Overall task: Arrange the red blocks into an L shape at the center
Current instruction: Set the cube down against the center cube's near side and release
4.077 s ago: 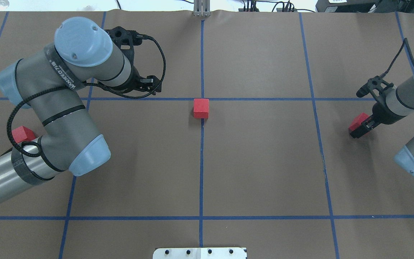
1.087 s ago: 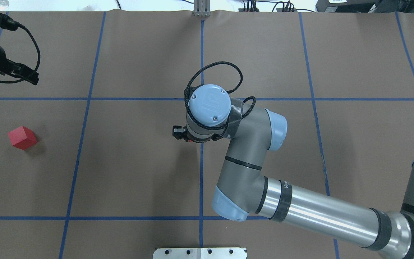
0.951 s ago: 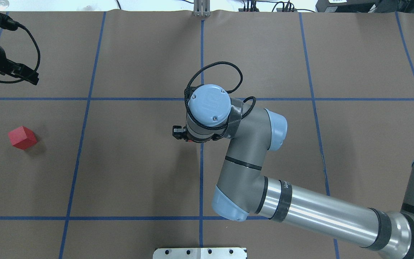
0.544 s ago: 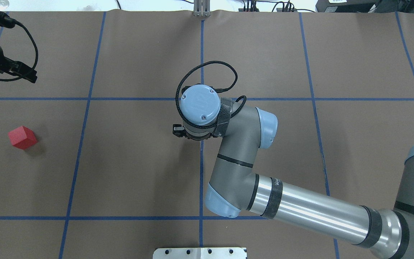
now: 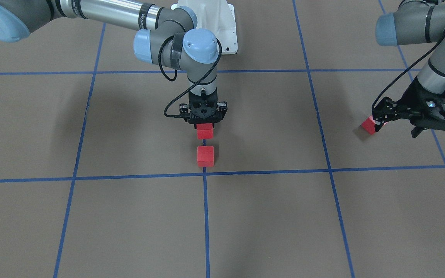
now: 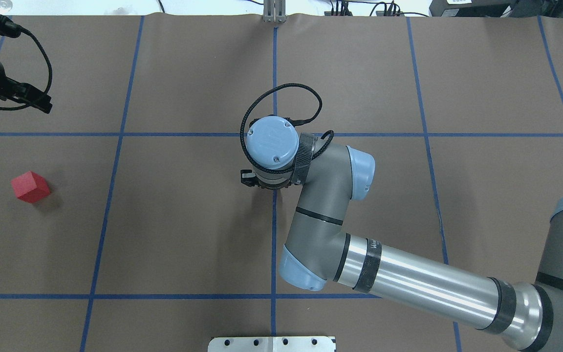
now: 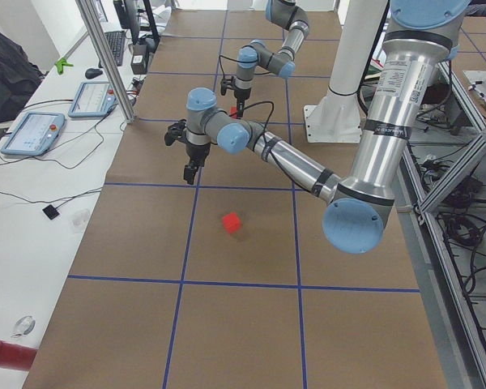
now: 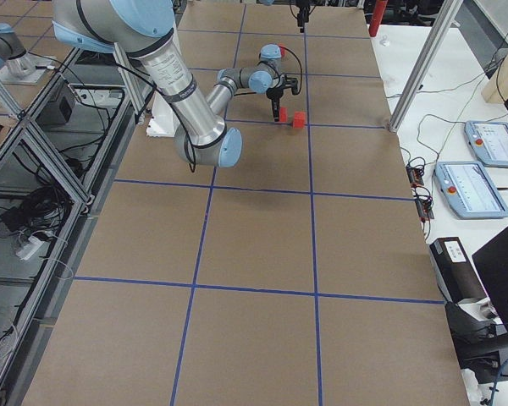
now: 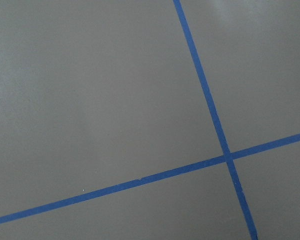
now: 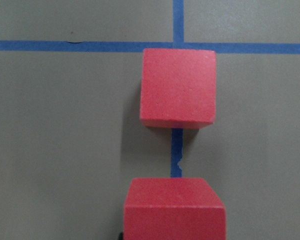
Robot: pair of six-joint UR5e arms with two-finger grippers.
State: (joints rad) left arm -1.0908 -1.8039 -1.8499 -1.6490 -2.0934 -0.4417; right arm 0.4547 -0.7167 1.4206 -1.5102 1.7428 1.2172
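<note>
I need to set the held red block down against the robot's side of the first red block (image 5: 204,141) (image 10: 176,158) with my right gripper.
One red block (image 5: 205,155) lies on the floor just on the robot's side of the center crossing (image 5: 204,173). It also shows in the right wrist view (image 10: 178,87), below the crossing (image 10: 178,46). My right gripper (image 5: 206,125) points straight down and is shut on a second red block (image 5: 205,131), (image 10: 175,210), with a small gap to the first. In the overhead view the right wrist hides both blocks and the crossing. The third red block (image 6: 30,187), (image 5: 368,126) lies far out on my left side. My left gripper (image 6: 37,100), (image 5: 433,125) hovers open and empty, apart from it.
Blue tape lines divide the brown floor into large squares. The white robot base (image 5: 224,23) stands at the robot's edge of the floor, and a metal plate (image 6: 271,343) shows there in the overhead view. A post (image 6: 274,12) stands at the far edge. Desks with tablets (image 7: 32,130) run along the far side.
The right arm carried its block from the right side to the center, and in the last second its wrist shifted a little left. The left arm drew back to the far left.
</note>
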